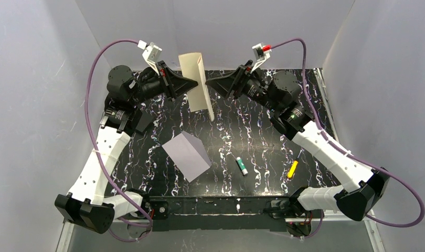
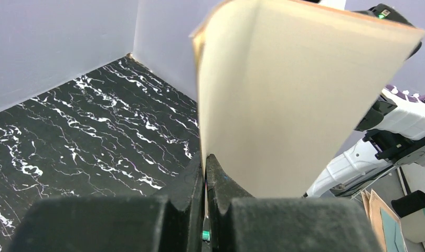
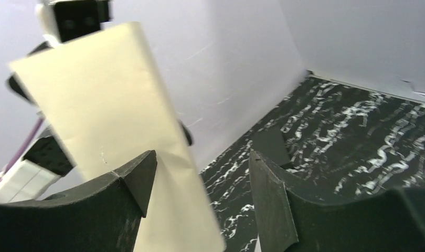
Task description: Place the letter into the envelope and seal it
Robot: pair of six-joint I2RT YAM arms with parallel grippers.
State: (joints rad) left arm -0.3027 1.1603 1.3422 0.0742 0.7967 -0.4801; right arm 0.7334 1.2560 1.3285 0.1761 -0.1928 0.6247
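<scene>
The middle of the long edge (image 1: 206, 86) (image 3: 180, 137) of the cream letter, across from my left gripper, will be gripped by my right gripper.
The letter (image 1: 198, 84) is a cream sheet folded over, held upright above the back of the table. My left gripper (image 1: 194, 84) is shut on its left edge. In the left wrist view the two jaws (image 2: 205, 160) pinch the letter (image 2: 284, 105) tight. My right gripper (image 1: 209, 83) faces it from the right and is open. In the right wrist view the letter (image 3: 105, 105) shows behind the left finger (image 3: 139, 176) of the right gripper (image 3: 201, 157) and reaches partly into the gap, ungripped. The pale lavender envelope (image 1: 187, 156) lies flat mid-table, away from both grippers.
A small green-and-white stick (image 1: 242, 166) and a yellow item (image 1: 293, 169) lie on the black marbled table (image 1: 252, 131) right of the envelope. A flat black piece (image 1: 144, 122) lies by the left arm. Grey walls enclose the back and sides.
</scene>
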